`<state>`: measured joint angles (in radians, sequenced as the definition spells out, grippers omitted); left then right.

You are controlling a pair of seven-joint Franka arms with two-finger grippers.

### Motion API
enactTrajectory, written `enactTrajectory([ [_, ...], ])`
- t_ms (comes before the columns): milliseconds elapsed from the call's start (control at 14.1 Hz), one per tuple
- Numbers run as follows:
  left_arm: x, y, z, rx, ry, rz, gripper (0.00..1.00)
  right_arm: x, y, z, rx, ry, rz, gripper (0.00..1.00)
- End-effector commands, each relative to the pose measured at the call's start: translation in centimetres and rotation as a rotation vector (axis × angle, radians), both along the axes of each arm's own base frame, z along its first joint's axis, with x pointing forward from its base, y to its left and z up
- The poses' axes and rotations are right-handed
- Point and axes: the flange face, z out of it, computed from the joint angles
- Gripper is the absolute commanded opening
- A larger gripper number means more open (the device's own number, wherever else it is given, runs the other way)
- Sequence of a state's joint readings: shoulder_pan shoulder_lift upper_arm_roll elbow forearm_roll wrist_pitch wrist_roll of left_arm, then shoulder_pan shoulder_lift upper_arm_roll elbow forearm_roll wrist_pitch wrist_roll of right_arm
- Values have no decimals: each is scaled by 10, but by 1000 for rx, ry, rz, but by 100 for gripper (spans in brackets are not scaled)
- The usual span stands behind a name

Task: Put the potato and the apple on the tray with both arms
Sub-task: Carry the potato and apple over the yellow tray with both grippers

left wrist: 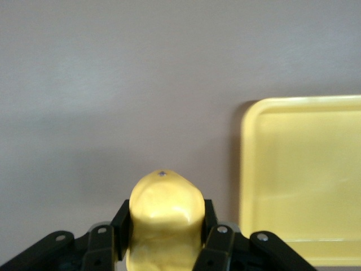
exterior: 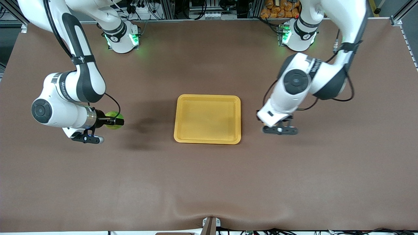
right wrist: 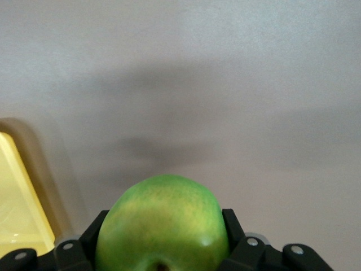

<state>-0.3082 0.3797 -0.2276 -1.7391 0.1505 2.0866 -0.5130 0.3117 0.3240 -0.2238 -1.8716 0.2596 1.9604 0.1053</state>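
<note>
Next, my left gripper releases the potato just inside the end of the yellow-orange tray (exterior: pixel 231 124) (left wrist: pixel 273 162) that is nearest to that same gripper.
The yellow-orange tray (exterior: pixel 207 117) lies in the middle of the table. My right gripper (exterior: pixel 117 121) is shut on the green apple (exterior: pixel 112 115), above the bare table off the tray's end toward the right arm. In the right wrist view the apple (right wrist: pixel 162 226) fills the space between the black fingers (right wrist: pixel 230 224), stem dimple toward the camera. My left gripper (exterior: pixel 268 123) hangs just off the tray's other end; in the front view its own hand hides the potato. The left wrist view shows the pale yellow potato (left wrist: pixel 165 217) clamped between the fingers (left wrist: pixel 120 219), with the tray (left wrist: pixel 304 180) alongside.
The brown table mat (exterior: pixel 209 182) stretches around the tray. A corner of the tray (right wrist: pixel 14 197) shows in the right wrist view. Both arm bases (exterior: pixel 120 39) stand along the table edge farthest from the front camera.
</note>
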Motion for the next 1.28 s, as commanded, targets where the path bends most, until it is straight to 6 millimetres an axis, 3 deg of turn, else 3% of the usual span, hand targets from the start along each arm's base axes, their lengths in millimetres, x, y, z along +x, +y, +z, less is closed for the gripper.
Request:
enactTrajectory([
  [0,-5,-51,-7,8,-8,24,0,-5,8,9,18,10,3,0],
  [71,-15,-68,-13,11,-2,23,0,-6,11,10,18,15,6,0],
  [284,-42,-106,-37,42,7,48,0,-13,48,10,-2,30,-20,0],
  [496,-49,-134,-61,78,-15,62,0,-21,91,13,-19,37,-62,0],
  [851,-52,-160,-102,150,-78,104,0,-30,138,11,-44,18,-106,0],
  [1205,-54,-161,-127,191,-91,92,0,-41,181,-1,-43,12,-160,0],
])
